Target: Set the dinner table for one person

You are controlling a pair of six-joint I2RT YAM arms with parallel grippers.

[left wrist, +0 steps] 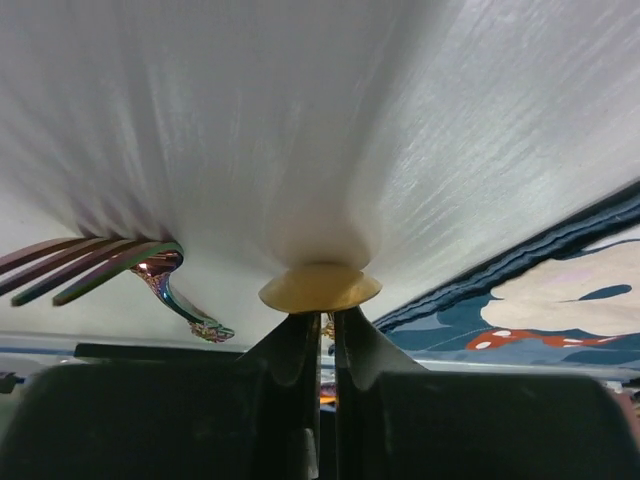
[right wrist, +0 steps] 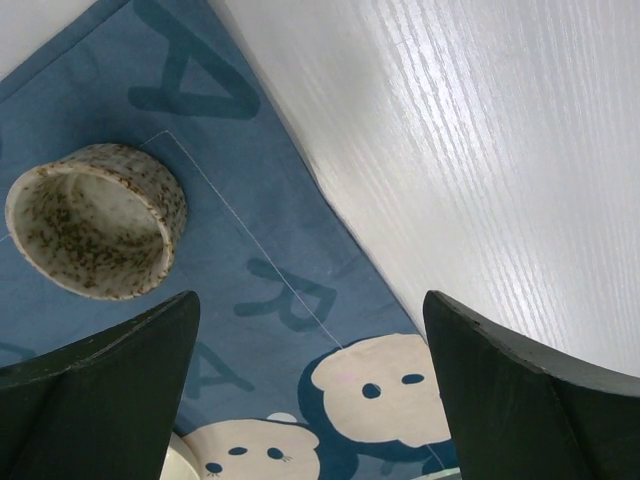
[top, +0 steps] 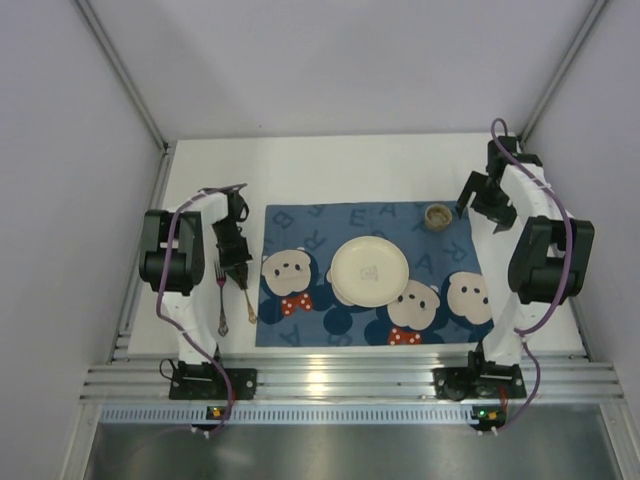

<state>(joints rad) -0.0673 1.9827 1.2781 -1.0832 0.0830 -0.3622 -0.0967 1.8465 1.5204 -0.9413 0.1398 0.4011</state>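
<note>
I will let go of the gold spoon with my left gripper on the placemat [top: 433,285], beside the cream plate and in front of the cup.
The white dinner table [top: 350,165] carries a blue bear-print placemat [top: 300,225] with a cream plate [top: 369,270] at its middle and a speckled cup [top: 437,215] at its far right. A fork [top: 221,295] and a gold spoon [top: 247,302] lie side by side left of the mat. My left gripper [top: 237,266] is down at the spoon's far end, shut on it; in the left wrist view the gold spoon [left wrist: 320,288] sits at the fingertips with the fork [left wrist: 100,262] to the left. My right gripper [top: 482,200] hangs open and empty, right of the cup [right wrist: 95,220].
An aluminium rail [top: 340,380] runs along the near edge by the arm bases. White enclosure walls [top: 80,150] and slanted corner posts close in the left, right and back. In the right wrist view the mat's edge [right wrist: 300,190] meets bare table [right wrist: 500,150].
</note>
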